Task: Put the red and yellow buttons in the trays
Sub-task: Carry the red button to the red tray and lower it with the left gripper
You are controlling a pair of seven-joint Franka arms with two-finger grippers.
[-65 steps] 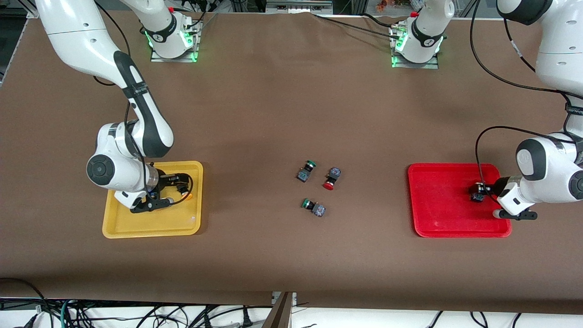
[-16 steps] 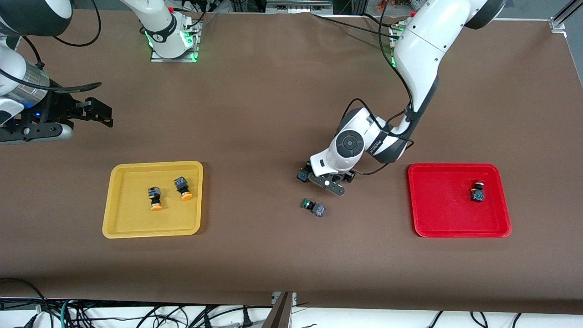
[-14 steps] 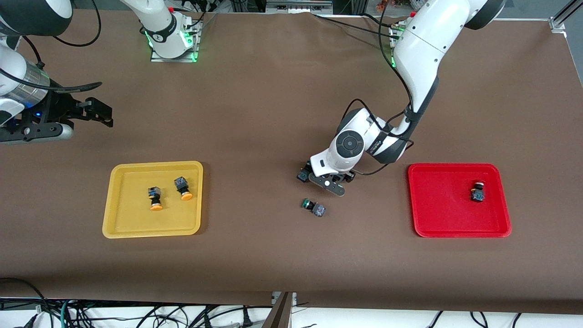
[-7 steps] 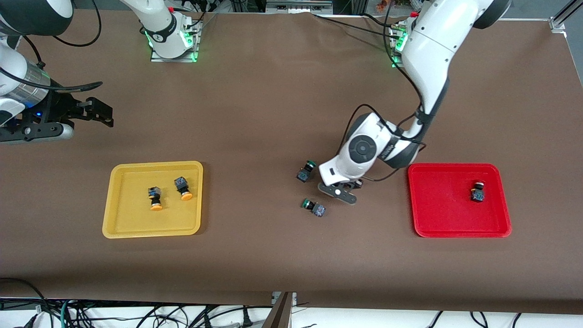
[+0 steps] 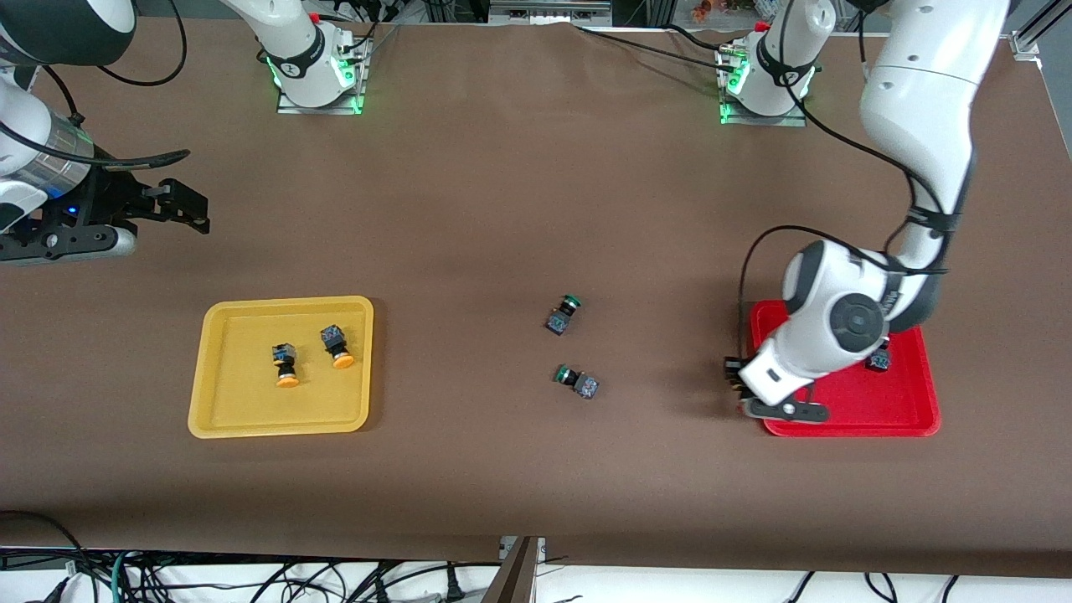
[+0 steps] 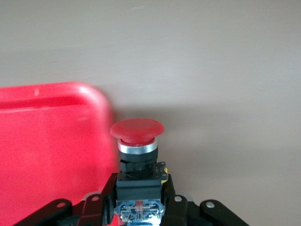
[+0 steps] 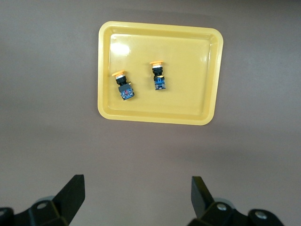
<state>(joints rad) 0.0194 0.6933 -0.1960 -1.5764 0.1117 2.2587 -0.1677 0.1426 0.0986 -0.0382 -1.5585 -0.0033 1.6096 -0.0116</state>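
Observation:
Next, the left gripper releases the red-capped button between the second button and the red tray's rim (image 5: 809,360) facing the yellow tray.
My left gripper (image 5: 741,381) is shut on a red-capped button (image 6: 137,136) and holds it over the red tray's (image 5: 837,410) rim at the side toward the table's middle. In the left wrist view the gripper (image 6: 140,202) clamps the button's dark body, with the red tray (image 6: 47,141) beside it. A second button (image 5: 878,361) lies in the red tray, partly hidden by the arm. Two yellow-capped buttons (image 5: 287,368) (image 5: 337,343) lie in the yellow tray (image 5: 251,423). My right gripper (image 5: 188,209) waits open and empty, up in the air, and its wrist view (image 7: 136,197) looks down on the yellow tray (image 7: 188,70).
Two green-capped buttons (image 5: 563,314) (image 5: 578,382) lie on the brown table between the trays. Cables hang along the table's edge nearest the front camera.
My left gripper has carried the red button from the middle of the table to the red tray's edge. The right arm has risen away from the yellow tray.

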